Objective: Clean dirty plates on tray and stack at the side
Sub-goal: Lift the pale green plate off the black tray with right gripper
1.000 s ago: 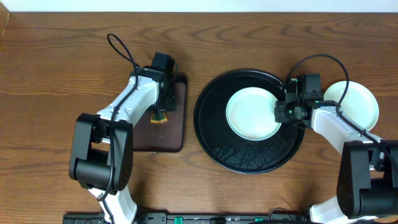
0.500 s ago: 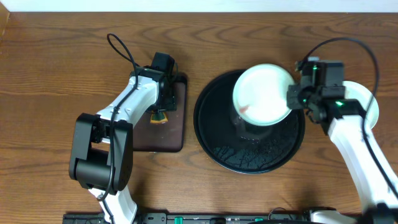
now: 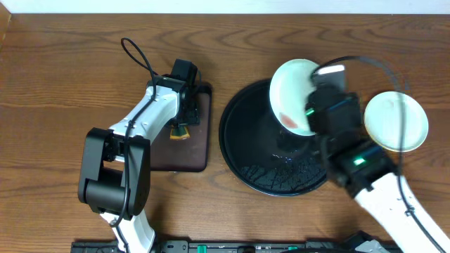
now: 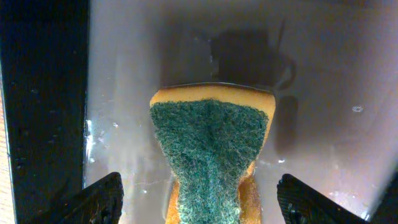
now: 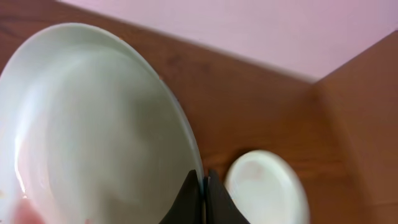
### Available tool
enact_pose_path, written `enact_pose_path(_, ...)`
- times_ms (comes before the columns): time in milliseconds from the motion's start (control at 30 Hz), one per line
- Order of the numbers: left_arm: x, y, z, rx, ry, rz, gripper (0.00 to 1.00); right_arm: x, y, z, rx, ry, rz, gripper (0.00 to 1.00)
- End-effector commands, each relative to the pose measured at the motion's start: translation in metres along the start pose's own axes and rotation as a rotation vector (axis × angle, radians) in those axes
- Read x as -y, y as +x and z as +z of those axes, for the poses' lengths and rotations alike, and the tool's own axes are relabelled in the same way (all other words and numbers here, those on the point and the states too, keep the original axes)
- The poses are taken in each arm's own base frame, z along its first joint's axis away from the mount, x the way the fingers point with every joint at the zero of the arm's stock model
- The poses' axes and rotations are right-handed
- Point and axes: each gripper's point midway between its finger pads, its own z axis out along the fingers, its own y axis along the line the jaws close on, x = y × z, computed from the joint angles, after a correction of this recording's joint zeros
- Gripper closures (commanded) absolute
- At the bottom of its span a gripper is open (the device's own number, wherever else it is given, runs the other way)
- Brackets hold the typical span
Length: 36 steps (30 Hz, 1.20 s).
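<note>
The second pale plate [image 3: 397,121] [image 5: 266,191] is beside the round black tray. Next, my right gripper lets go of the mint-white plate on top of it.
A pale mint-white plate [image 3: 290,91] with a reddish smear hangs tilted above the far side of the round black tray [image 3: 233,144]. My right gripper [image 3: 310,112] is shut on its right rim. In the right wrist view the fingertips [image 5: 203,186] pinch the plate's edge [image 5: 93,124]. A second pale plate [image 3: 397,121] lies on the table right of the tray, also visible past the fingers [image 5: 264,186]. My left gripper [image 3: 181,125] stands open over a green-and-yellow sponge [image 4: 211,143], its fingers [image 4: 99,202] either side of it without touching.
The sponge [image 3: 181,132] rests on a smaller rectangular dark brown tray [image 3: 184,160], left of the black tray. The black tray's floor is wet and glossy. Bare wooden table surrounds both trays, and a pale wall runs along the far edge.
My right gripper has lifted the mint-white plate off the black tray and tipped it up on edge, the arm swinging in over the tray. The left arm has not moved.
</note>
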Motion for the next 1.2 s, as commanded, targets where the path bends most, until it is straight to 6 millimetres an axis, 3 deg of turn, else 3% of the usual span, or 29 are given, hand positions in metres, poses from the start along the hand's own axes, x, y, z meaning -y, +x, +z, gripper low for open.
enact_pose_path(0, -0.003, 0.0, 0.001, -0.001, -0.014, 0.004, 0.2, 0.022, -0.02, -0.031, 0.074, 0.321, -0.109, 0.99)
enact_pose_path(133, -0.003, 0.0, 0.001, -0.001, -0.014, 0.004, 0.2, -0.017, -0.032, -0.045, 0.136, 0.343, -0.226, 0.99)
enact_pose_path(233, -0.003, 0.0, 0.001, -0.001, -0.014, 0.004, 0.2, -0.049, -0.027, -0.044, 0.139, 0.349, -0.344, 0.99)
enact_pose_path(367, -0.003, 0.0, 0.001, -0.001, -0.014, 0.004, 0.2, -0.048, -0.018, -0.043, 0.11, 0.565, -0.434, 0.99)
enact_pose_path(500, -0.003, 0.0, 0.001, -0.001, -0.014, 0.004, 0.2, -0.063, -0.009, -0.031, 0.079, 0.578, -0.537, 0.99)
enact_pose_path(900, -0.003, 0.0, 0.001, -0.001, -0.014, 0.004, 0.2, -0.065, -0.015, -0.031, 0.079, 0.574, -0.533, 0.99)
enact_pose_path(933, -0.003, 0.0, 0.001, -0.001, -0.014, 0.004, 0.2, -0.067, -0.015, -0.03, 0.08, 0.556, -0.535, 0.99)
enact_pose_path(1000, -0.003, 0.0, 0.001, -0.001, -0.014, 0.004, 0.2, -0.095, -0.006, -0.008, 0.072, 0.343, -0.552, 0.99)
enact_pose_path(1067, -0.003, 0.0, 0.001, -0.001, -0.014, 0.004, 0.2, -0.11, 0.003, 0.009, 0.052, 0.195, -0.503, 0.99)
enact_pose_path(1167, -0.003, 0.0, 0.001, -0.001, -0.014, 0.004, 0.2, -0.117, 0.022, 0.035, -0.023, 0.03, -0.337, 0.99)
